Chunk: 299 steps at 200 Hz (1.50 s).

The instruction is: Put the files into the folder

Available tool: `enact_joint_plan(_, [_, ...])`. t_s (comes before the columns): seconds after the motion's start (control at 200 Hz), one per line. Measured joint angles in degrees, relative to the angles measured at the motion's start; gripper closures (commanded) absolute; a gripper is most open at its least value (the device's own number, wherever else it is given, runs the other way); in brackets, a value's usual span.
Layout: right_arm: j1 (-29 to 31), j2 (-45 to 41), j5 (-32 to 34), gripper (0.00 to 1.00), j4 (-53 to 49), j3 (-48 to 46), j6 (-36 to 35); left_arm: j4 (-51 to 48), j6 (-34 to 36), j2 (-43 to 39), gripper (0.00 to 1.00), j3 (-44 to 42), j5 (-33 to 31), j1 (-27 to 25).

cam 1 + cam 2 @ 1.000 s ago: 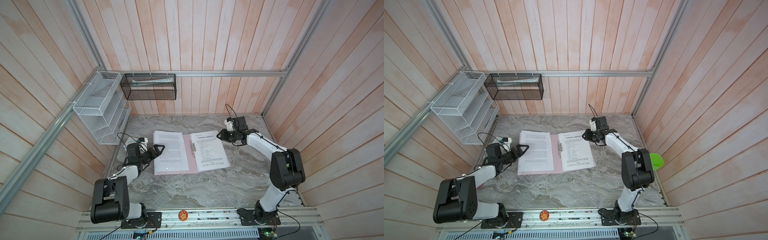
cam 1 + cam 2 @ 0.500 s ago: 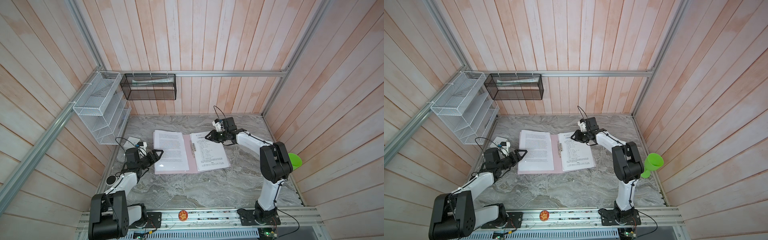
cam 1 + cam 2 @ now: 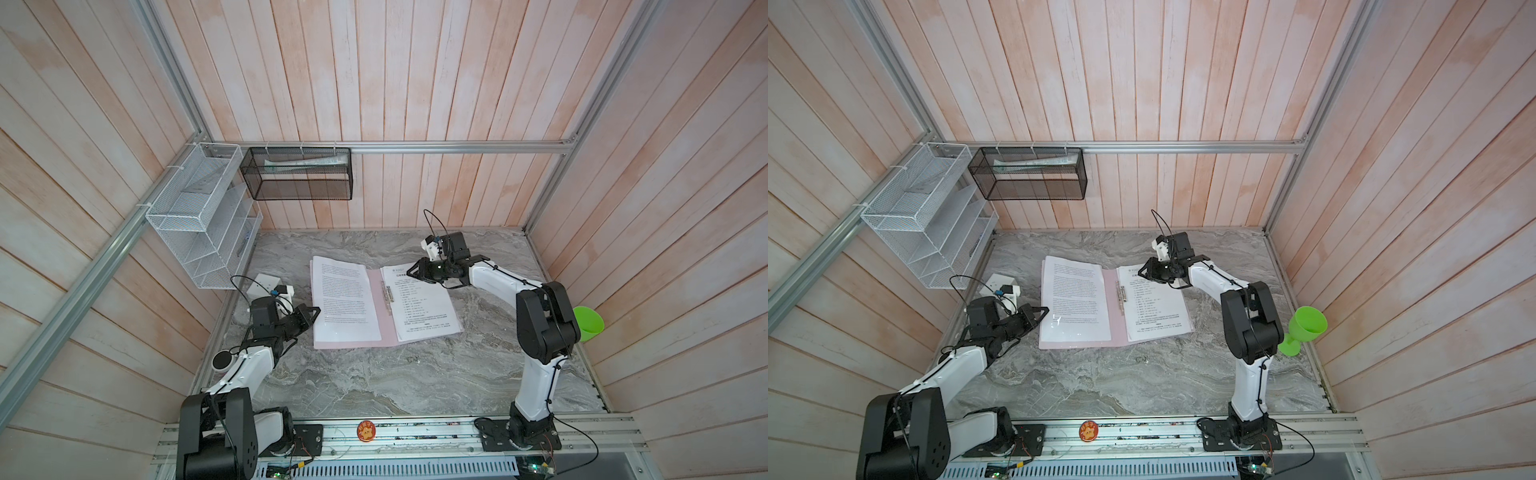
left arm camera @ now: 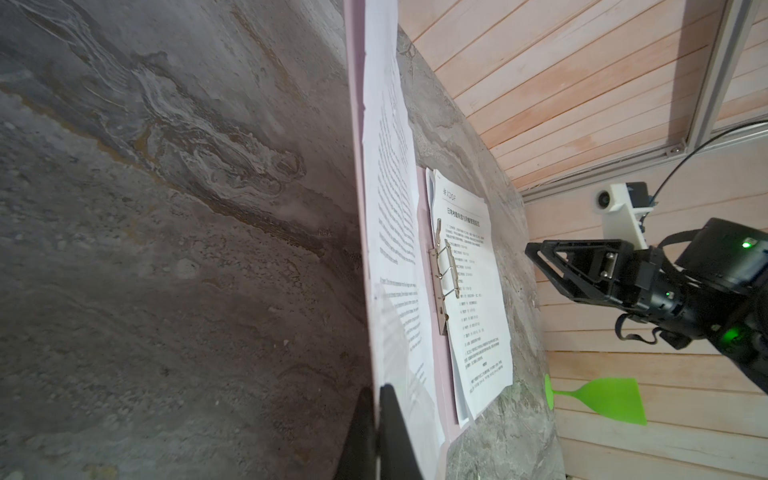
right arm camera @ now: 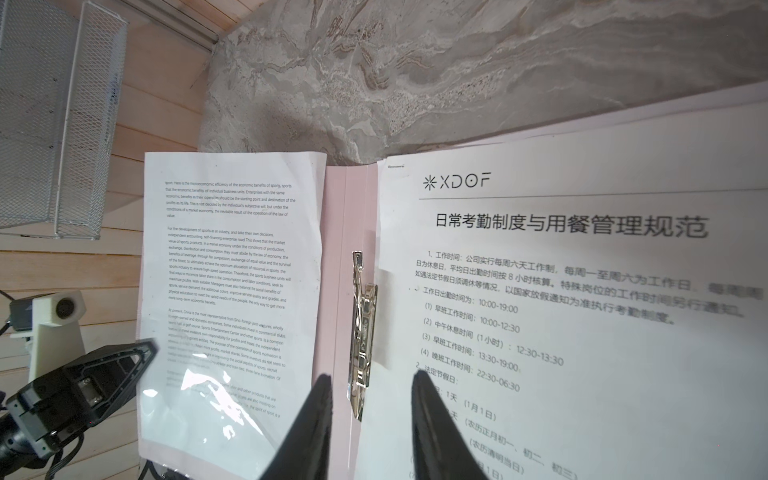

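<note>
I need to move my right gripper next to the near edge of the printed files (image 3: 427, 344) beside the silver clip and close it just in front of that edge.
The pink folder (image 3: 353, 343) (image 3: 1115, 316) lies open on the marble table. A white sheet of English text (image 3: 340, 295) (image 5: 232, 257) rests on its left cover, and the right-hand page (image 3: 419, 303) (image 4: 473, 282) lies on its right half. The silver clip (image 3: 387, 295) (image 5: 361, 332) sits at the spine. My left gripper (image 3: 318, 309) (image 4: 376, 392) is shut on the outer edge of the left cover, sheet included. My right gripper (image 3: 409, 274) (image 5: 372, 378) hangs open over the far part of the right-hand page, holding nothing.
A white wire rack (image 3: 199, 224) and a black mesh basket (image 3: 299, 174) hang on the back-left walls. A small white box (image 3: 266, 284) lies by the left arm. A green cup (image 3: 588, 324) stands to the right of the right arm's elbow.
My left gripper went from wide open to shut at the folder's left edge. The right gripper swung left from the back right to over the right-hand page, uncovering the green cup.
</note>
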Motion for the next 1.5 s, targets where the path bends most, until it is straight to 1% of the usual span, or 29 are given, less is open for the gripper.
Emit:
enact_joint_plan(0.135, [0.7, 2.3, -0.8, 0.7, -1.2, 2.8, 0.0, 0.1, 0.5, 0.0, 1.0, 0.2, 0.5, 0.0])
enact_joint_plan(0.305, [1.2, 6.0, -2.0, 0.69, -3.2, 9.5, -0.5, 1.4, 1.0, 1.3, 1.0, 0.8, 3.0, -0.1])
enact_joint_plan(0.45, [1.4, 9.0, -2.8, 0.69, -4.9, 14.3, -1.2, 2.1, 1.3, 2.7, 1.0, 1.0, 4.5, -1.3])
enact_joint_plan(0.67, [1.4, 11.9, -2.8, 0.69, -7.2, 17.7, -2.6, 2.2, 1.9, 2.9, 1.0, 1.0, 5.6, -1.9])
enact_joint_plan(0.845, [1.4, 15.3, -2.9, 0.69, -10.1, 21.9, -6.0, 2.2, 1.9, 3.6, 1.0, 1.0, 5.9, -1.9])
enact_joint_plan(1.06, [1.4, 21.6, -3.3, 0.69, -15.2, 30.4, -10.3, 2.2, 2.0, 3.8, 1.0, 1.0, 5.9, -1.9])
enact_joint_plan(1.275, [1.4, 22.4, -4.7, 0.69, -16.7, 29.2, -11.6, 2.1, 2.1, 3.8, 1.0, 1.1, 5.9, -1.9])
enact_joint_plan(1.375, [1.4, 22.4, -5.4, 0.69, -16.5, 26.6, -11.7, 2.1, 2.1, 3.8, 1.0, 1.1, 5.9, -1.9])
enact_joint_plan(1.496, [1.4, 22.3, -4.0, 0.69, -16.2, 23.2, -11.4, 2.1, 2.1, 3.9, 1.0, 1.1, 5.9, -1.9])
